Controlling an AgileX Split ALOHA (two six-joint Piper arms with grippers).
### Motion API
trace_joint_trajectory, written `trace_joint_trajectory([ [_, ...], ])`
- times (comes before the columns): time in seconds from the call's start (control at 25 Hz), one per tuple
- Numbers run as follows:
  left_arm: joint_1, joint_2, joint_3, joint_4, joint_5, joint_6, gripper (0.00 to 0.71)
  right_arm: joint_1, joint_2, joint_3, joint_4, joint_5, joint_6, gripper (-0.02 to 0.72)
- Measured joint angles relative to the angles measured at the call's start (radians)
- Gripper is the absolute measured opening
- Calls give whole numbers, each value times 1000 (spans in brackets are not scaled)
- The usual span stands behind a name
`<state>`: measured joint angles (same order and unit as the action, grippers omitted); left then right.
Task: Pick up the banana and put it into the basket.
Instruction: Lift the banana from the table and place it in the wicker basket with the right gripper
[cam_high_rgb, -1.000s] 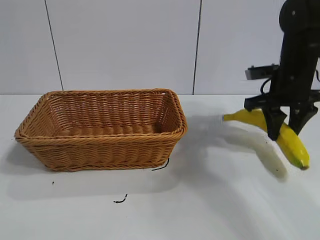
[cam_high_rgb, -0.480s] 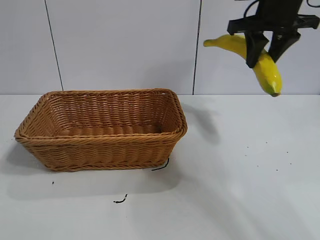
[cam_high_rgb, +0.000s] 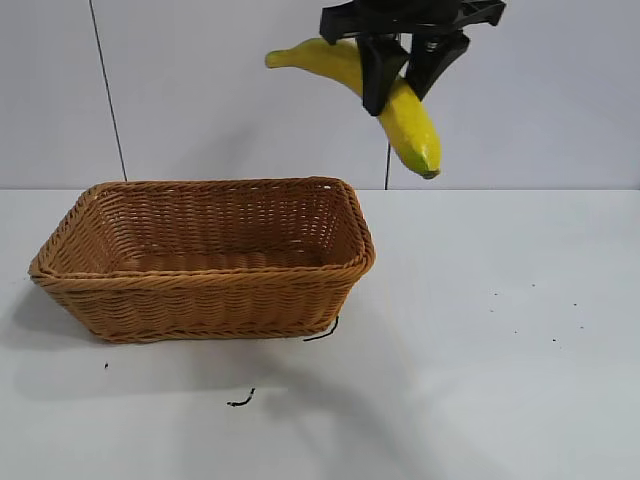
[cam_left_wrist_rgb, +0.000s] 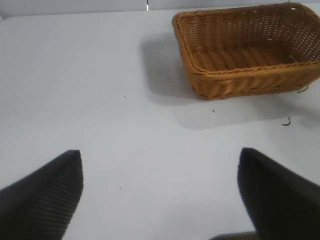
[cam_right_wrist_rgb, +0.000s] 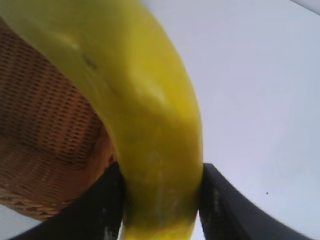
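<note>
Next, my right gripper lets go of the yellow banana inside the wicker basket (cam_high_rgb: 189, 262), at a spot just behind the middle of the basket's front rim. The banana now hangs high above the table.
High above the table, my right gripper (cam_high_rgb: 398, 85) is shut on the yellow banana (cam_high_rgb: 405, 115), which hangs tilted with its greenish tip pointing down and to the right. It is up in the air just beyond the right end of the tan wicker basket (cam_high_rgb: 60, 272). In the right wrist view the banana (cam_right_wrist_rgb: 145, 100) fills the space between both black fingers (cam_right_wrist_rgb: 227, 205), with the basket (cam_right_wrist_rgb: 40, 150) below and to one side. Only the left wrist view shows my left gripper (cam_left_wrist_rgb: 160, 192), open over bare table, far from the basket (cam_left_wrist_rgb: 240, 85).
The white tabletop (cam_high_rgb: 480, 380) stretches to the right of and in front of the basket. Small black scraps (cam_high_rgb: 240, 401) lie on it before the basket, one curled at the basket's front right corner (cam_high_rgb: 322, 332). A pale panelled wall stands behind.
The right gripper has lifted the banana from just above the table at the far right, then carried it up and leftward toward the basket. The basket has not moved.
</note>
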<state>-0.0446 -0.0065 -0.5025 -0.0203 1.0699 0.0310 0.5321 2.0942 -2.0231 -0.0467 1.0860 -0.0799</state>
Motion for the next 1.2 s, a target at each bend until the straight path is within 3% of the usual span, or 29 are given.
trace_joint_trajectory([
  [0.24,0,0,0,0,0,0,634,49,89,0,4,-82,-8,290],
  [0.52,0,0,0,0,0,0,634,88,171,0,23,-196,-88,290],
  [0.84,0,0,0,0,0,0,634,88,215,1,47,-208,-146,290],
  [1.2,0,0,0,0,0,0,634,88,217,1,47,-226,-164,290],
])
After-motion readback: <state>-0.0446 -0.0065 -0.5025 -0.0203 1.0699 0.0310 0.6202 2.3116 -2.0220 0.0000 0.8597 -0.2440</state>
